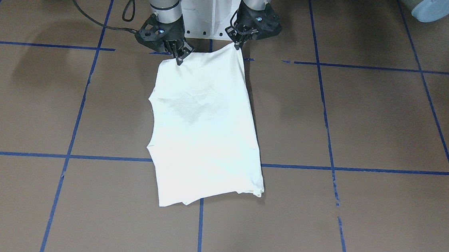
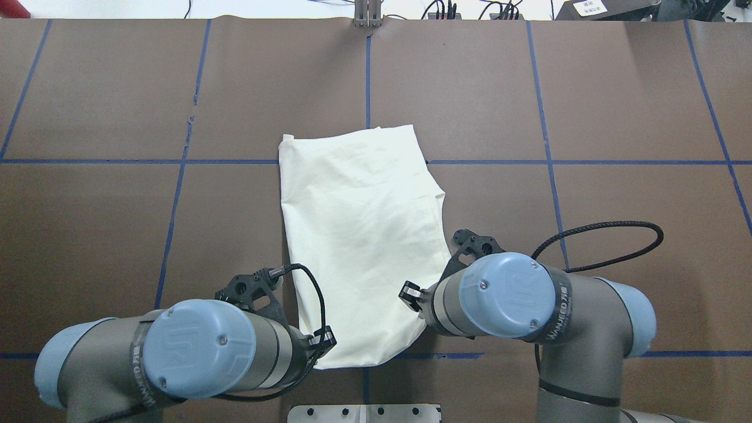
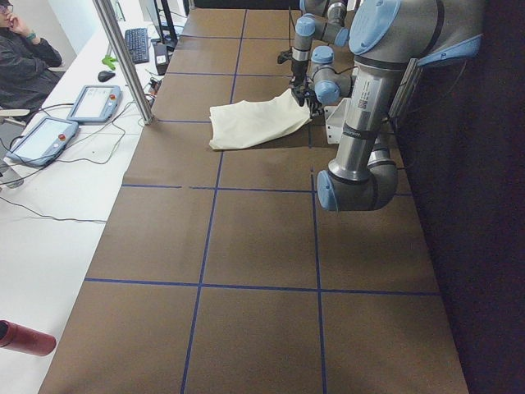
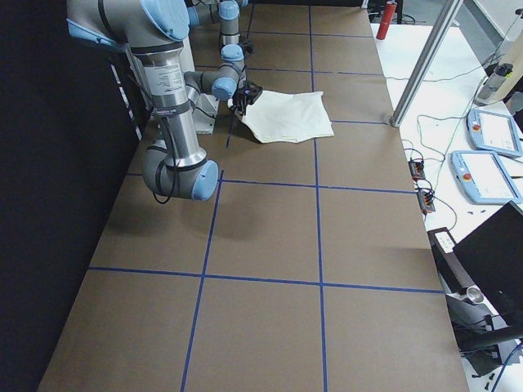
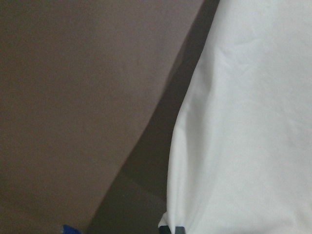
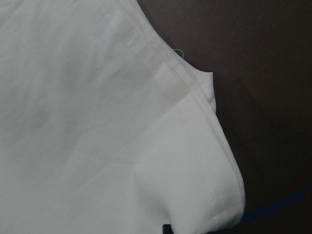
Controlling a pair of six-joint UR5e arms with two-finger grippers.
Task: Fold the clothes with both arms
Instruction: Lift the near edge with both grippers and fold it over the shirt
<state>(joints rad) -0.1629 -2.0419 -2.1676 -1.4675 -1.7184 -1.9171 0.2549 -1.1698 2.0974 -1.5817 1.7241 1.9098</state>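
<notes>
Next, the right gripper releases the cream-white shirt's near corner on top of the shirt's own far half (image 1: 189,156).
The cream-white shirt (image 1: 204,132) lies plain side up in a long folded rectangle at the middle of the brown table; the cat print is hidden. It also shows in the overhead view (image 2: 358,235). My left gripper (image 1: 237,45) is shut on the shirt's corner nearest the robot base on my left side (image 2: 322,343). My right gripper (image 1: 179,59) is shut on the other near corner (image 2: 413,295). Both corners are raised slightly off the table, and shadow shows under the cloth in the left wrist view (image 5: 243,122) and the right wrist view (image 6: 97,122). The far end rests flat.
The white pedestal base (image 1: 207,8) stands just behind the grippers. A black cable (image 2: 611,235) loops out from the right arm over the table. Blue tape lines cross the table. An operator (image 3: 25,57), teach pendants (image 3: 41,139) and a red bottle (image 3: 25,338) are on the side bench.
</notes>
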